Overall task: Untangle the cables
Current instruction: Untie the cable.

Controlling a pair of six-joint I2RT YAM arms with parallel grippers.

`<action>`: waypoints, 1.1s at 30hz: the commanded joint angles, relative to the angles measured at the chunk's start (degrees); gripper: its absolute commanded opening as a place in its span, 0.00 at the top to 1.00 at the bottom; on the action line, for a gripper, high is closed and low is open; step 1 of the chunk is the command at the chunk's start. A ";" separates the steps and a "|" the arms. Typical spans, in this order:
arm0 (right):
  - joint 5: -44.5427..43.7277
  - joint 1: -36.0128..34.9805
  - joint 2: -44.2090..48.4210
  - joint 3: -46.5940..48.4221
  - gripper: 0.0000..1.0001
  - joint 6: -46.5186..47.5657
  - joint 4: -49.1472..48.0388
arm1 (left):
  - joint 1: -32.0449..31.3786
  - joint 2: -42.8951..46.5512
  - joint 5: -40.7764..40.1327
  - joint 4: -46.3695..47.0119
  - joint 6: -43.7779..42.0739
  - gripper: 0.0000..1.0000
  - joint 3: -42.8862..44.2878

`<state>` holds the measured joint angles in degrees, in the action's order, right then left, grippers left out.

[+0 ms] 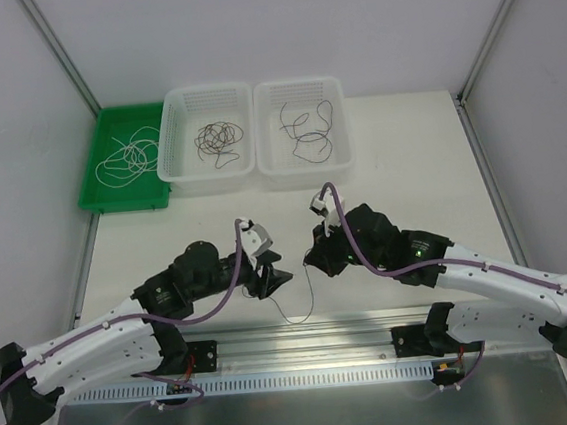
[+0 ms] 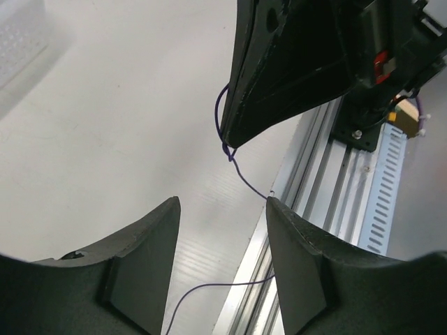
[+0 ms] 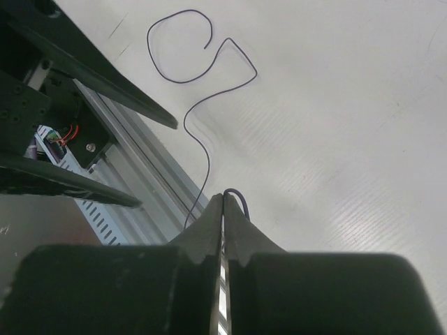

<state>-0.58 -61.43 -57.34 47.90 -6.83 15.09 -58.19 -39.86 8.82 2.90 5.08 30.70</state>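
Next, my left gripper pinches the knot [image 2: 229,153] before my right gripper opens, as my right gripper is clamping the loop of the dark cable just above the knot.
A thin dark cable [image 1: 308,296] hangs from my right gripper [image 1: 313,260] down to the table's near edge. In the right wrist view the right gripper [image 3: 225,198] is shut on this cable [image 3: 207,162], which pokes out as a small loop at the tips and curls away over the table. My left gripper [image 1: 273,279] sits just left of it. In the left wrist view the left gripper [image 2: 222,206] is open; the cable [image 2: 244,179] runs from the right gripper's tip [image 2: 228,144] past the right finger [image 2: 293,251] without being pinched. More cables lie in the containers at the back.
At the back stand a green tray [image 1: 95,185] with whitish cables [image 1: 128,159], a white basket [image 1: 174,168] with a dark tangle [image 1: 218,138], and a second white basket [image 1: 343,156] with loose dark cables [image 1: 308,130]. A metal rail [image 1: 306,346] runs along the near edge.
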 commanded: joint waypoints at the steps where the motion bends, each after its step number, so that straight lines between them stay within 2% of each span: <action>1: -0.57 0.08 0.21 2.73 0.99 -1.25 0.73 | -0.69 -4.68 -0.21 3.08 -3.41 0.47 1.56; 12: 1.99 -0.01 -0.49 2.64 0.99 -1.87 -0.76 | -1.04 -10.06 3.66 12.92 -4.47 0.55 1.91; 26: 3.92 -0.01 -0.05 2.72 0.99 -2.57 -2.35 | -1.13 -14.11 5.59 15.47 -3.68 0.63 2.17; 31: 4.18 -0.01 0.30 2.37 0.99 -2.92 -3.05 | -1.13 -14.46 6.47 15.74 -3.24 0.79 1.91; 33: 3.83 0.08 0.56 2.20 0.99 -2.93 -3.23 | -1.13 -14.37 6.56 16.00 -3.15 0.92 1.74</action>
<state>2.33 -61.32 -58.02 47.99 -8.58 14.94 -58.92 -54.28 13.65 14.98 2.31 30.72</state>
